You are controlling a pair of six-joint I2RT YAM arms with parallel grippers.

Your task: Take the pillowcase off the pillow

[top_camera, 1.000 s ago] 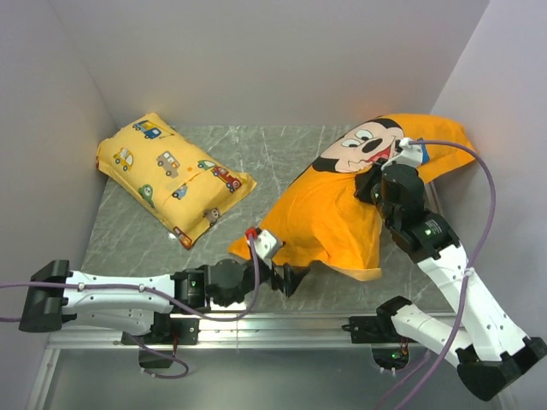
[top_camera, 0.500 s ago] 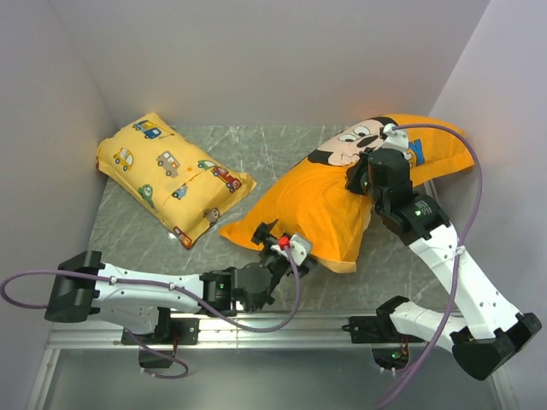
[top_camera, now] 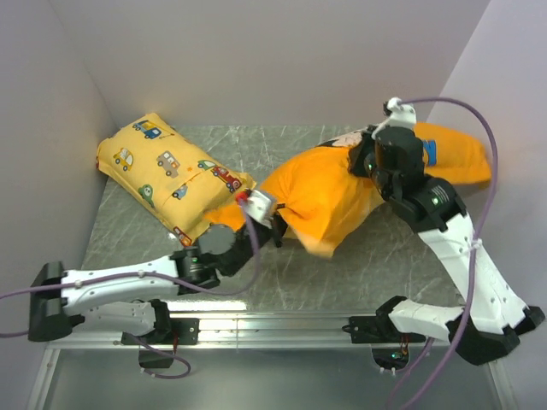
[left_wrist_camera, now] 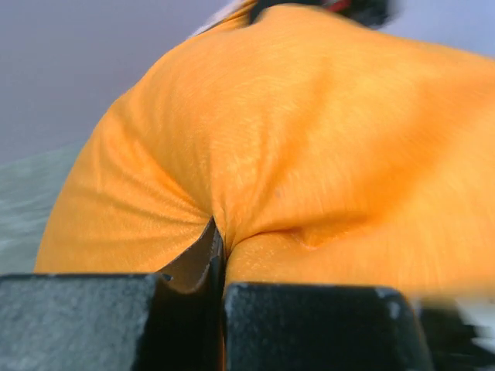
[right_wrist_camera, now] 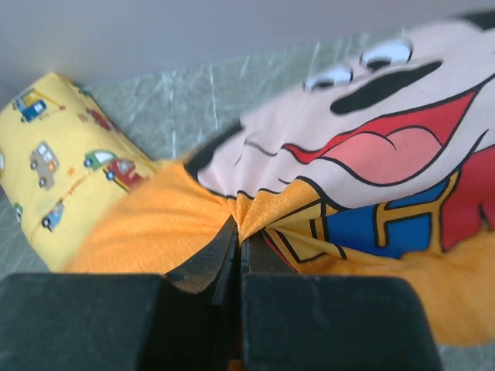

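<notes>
Next, I let go of the orange pillowcase's end with my left gripper over the far part of the yellow cushion [top_camera: 165,125].
The orange pillowcase [top_camera: 329,192] with its Mickey Mouse print lies across the right half of the table, bulging; the pillow is hidden inside it. My left gripper [top_camera: 278,220] is shut on a pinch of plain orange cloth [left_wrist_camera: 224,224] at the cover's near-left end. My right gripper [top_camera: 366,162] is shut on a fold of the printed cloth [right_wrist_camera: 246,210] just below Mickey's mouth [right_wrist_camera: 387,147], at the far right part of the cover. The pillowcase's far end [top_camera: 466,158] reaches toward the right wall.
A smaller yellow cushion [top_camera: 167,175] printed with little vehicles lies at the back left, its near corner close to my left gripper. Grey walls close the table on the left, back and right. A metal rail [top_camera: 273,323] runs along the near edge.
My left gripper went from open to shut on the pillowcase's near-left end and moved left and farther back. My right gripper rose and shifted back with its fold, pulling the cover.
</notes>
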